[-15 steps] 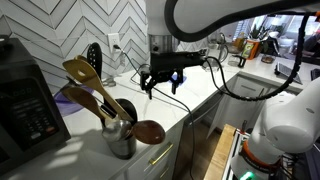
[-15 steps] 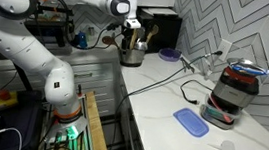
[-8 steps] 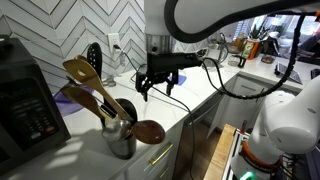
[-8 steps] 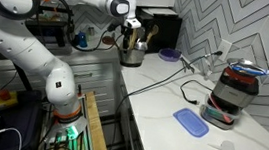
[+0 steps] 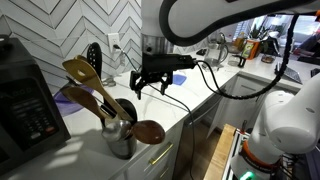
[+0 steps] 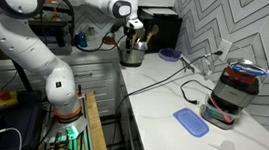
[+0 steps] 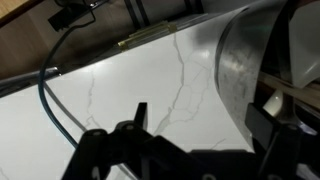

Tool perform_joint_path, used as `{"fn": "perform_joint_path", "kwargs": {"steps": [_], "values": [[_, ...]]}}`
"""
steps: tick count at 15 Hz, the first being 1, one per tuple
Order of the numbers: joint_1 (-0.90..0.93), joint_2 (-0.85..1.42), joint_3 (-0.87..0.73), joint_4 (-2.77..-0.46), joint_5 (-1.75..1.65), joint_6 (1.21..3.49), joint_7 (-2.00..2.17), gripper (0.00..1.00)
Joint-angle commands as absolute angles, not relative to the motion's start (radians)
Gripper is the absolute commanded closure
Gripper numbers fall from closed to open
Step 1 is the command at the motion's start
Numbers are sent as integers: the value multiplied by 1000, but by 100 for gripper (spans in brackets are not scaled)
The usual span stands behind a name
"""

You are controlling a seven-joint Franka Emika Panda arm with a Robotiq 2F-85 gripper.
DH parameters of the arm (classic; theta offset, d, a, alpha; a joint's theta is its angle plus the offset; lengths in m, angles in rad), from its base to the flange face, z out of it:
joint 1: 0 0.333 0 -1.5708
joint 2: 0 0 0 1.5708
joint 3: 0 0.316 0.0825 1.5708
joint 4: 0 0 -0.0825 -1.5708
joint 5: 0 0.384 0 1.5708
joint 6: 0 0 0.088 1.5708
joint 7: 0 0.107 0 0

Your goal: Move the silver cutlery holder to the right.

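Next, I move my gripper to the silver cutlery holder's rim [image 5: 131, 121] [image 7: 248, 107], next to the big brown spoon, and close it there.
The silver cutlery holder [image 5: 122, 139] is a shiny metal cup on the white marble counter, with brown wooden spoons [image 5: 88, 82] and spatulas sticking out of its top. It also shows in an exterior view [image 6: 131, 56] and at the right of the wrist view [image 7: 246, 72]. My gripper [image 5: 147, 84] [image 6: 132, 28] hangs open and empty above the counter, apart from the holder, near its spoon handles. In an exterior view it is just above the holder. In the wrist view the two dark fingers [image 7: 200, 122] are spread, with the holder's wall beside one finger.
A black appliance [image 5: 24, 102] stands next to the holder. A black and red appliance [image 6: 234, 92] with a cord [image 6: 188, 88], a blue lid [image 6: 190, 121] and a purple bowl [image 6: 168, 54] lie on the counter. The herringbone tile wall [image 5: 60, 30] backs it.
My gripper has moved sideways along the counter, closer to the cutlery holder. It stays open. The holder has not moved.
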State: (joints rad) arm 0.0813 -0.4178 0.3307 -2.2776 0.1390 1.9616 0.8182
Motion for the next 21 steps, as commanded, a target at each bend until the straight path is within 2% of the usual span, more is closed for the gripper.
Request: {"fn": "perform_joint_path", "kwargs": {"steps": [1,5,8,9,21], "values": [[115,-389,316,-2281,134,2115,757,0],[136,-316,296,-2253,166,2199,651,0],[150,-295,270,-2219,215,2071,601,0],[137,-311,291,-2249,172,2142,641,0],[140,-287,285,-2220,176,2085,658,0]]}}
